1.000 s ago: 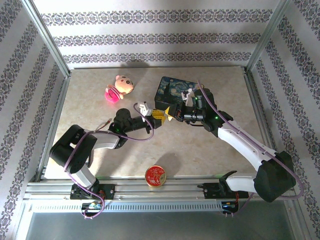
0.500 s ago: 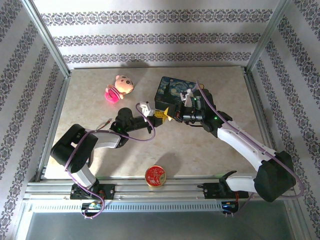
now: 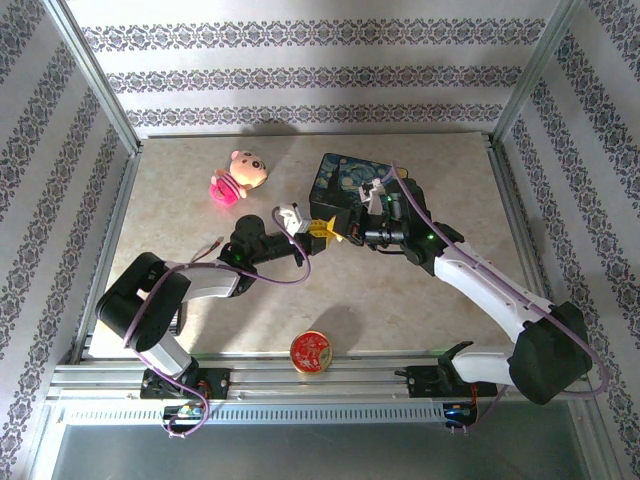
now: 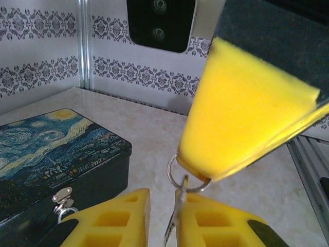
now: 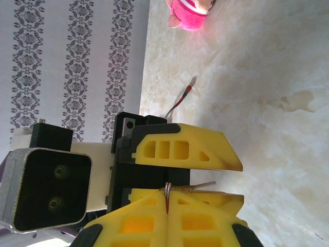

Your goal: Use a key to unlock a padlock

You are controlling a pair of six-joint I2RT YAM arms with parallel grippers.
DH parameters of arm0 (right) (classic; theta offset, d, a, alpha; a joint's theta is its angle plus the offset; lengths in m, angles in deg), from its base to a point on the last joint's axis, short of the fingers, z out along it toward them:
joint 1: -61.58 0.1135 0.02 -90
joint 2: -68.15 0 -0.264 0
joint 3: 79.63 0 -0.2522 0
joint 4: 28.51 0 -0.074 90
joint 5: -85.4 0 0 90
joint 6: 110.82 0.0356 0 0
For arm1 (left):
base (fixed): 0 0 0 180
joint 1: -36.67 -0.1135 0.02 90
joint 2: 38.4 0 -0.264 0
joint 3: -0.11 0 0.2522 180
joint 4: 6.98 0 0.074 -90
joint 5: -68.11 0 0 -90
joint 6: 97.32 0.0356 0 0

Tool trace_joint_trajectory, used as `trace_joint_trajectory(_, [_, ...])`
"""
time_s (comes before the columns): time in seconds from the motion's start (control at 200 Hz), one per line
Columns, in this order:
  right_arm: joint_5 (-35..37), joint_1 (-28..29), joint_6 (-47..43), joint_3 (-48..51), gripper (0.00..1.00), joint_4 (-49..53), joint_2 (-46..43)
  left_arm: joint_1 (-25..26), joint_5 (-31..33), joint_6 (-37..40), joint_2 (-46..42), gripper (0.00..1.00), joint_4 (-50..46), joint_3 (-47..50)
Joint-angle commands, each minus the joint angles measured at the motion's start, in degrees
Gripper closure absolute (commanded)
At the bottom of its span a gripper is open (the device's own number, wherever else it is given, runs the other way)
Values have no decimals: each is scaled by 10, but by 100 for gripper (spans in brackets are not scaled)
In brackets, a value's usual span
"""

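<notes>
My right gripper is dangling the key by its ring, so my left gripper needs to hold the blade while my right gripper takes the key's head (image 4: pixel 182 192).
A small silver key (image 4: pixel 178 213) hangs on a key ring (image 4: pixel 187 178). My right gripper (image 5: pixel 168 198) is shut on that ring, and its yellow fingers (image 4: pixel 241 123) fill the left wrist view from above. My left gripper (image 4: pixel 162 208) is open around the key blade, which leans on its right finger. From the top, the left gripper (image 3: pixel 318 229) and right gripper (image 3: pixel 345 233) meet tip to tip by the painted box (image 3: pixel 350 185). A silvery latch (image 4: pixel 62 198) shows on the box front. I cannot make out the brass padlock.
A pink pig toy (image 3: pixel 238 175) lies at the back left. A round red-gold tin (image 3: pixel 311 351) sits at the near edge. A loose cable end (image 5: pixel 180 98) lies on the table behind the left gripper.
The left gripper's fingers have closed slightly around the key. The two grippers have edged slightly closer to the box; the right keeps its hold on the ring.
</notes>
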Motion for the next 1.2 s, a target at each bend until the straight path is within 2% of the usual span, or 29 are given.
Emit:
trace_joint_trajectory(0.0, [-4,5,1,-4,100,-9,-15,8,4,12,-13,81,-2,1])
trace_joint_trajectory(0.07, [-4,6,1,-4,100,-9,-15,8,2,14,-12,82,-4,-1])
trace_joint_trajectory(0.165, [-2,6,1,-3,100,-9,-16,8,0,16,-12,90,-8,-3])
trace_joint_trajectory(0.275, [-1,6,0,-2,100,-8,-18,8,3,21,-13,92,-17,0])
trace_joint_trajectory(0.37, [0,6,1,-2,100,-8,-18,8,8,30,-17,100,-26,4])
trace_joint_trajectory(0.59, [5,2,-9,-6,100,12,-18,10,70,82,-53,100,-60,19])
trace_joint_trajectory(0.625, [8,1,-13,-6,100,18,-22,12,91,103,-65,100,-77,21])
trace_joint_trajectory(0.705, [22,-4,-22,-9,92,37,-33,22,147,170,-97,100,-133,24])
trace_joint_trajectory(0.904, [57,-18,-27,5,81,53,-66,69,303,404,-154,100,-265,8])
trace_joint_trajectory(1.069, [65,-20,-26,14,76,42,-81,111,394,565,-151,100,-269,-14])
trace_joint_trajectory(1.194, [65,-14,-22,18,73,35,-82,129,427,638,-135,100,-239,-29])
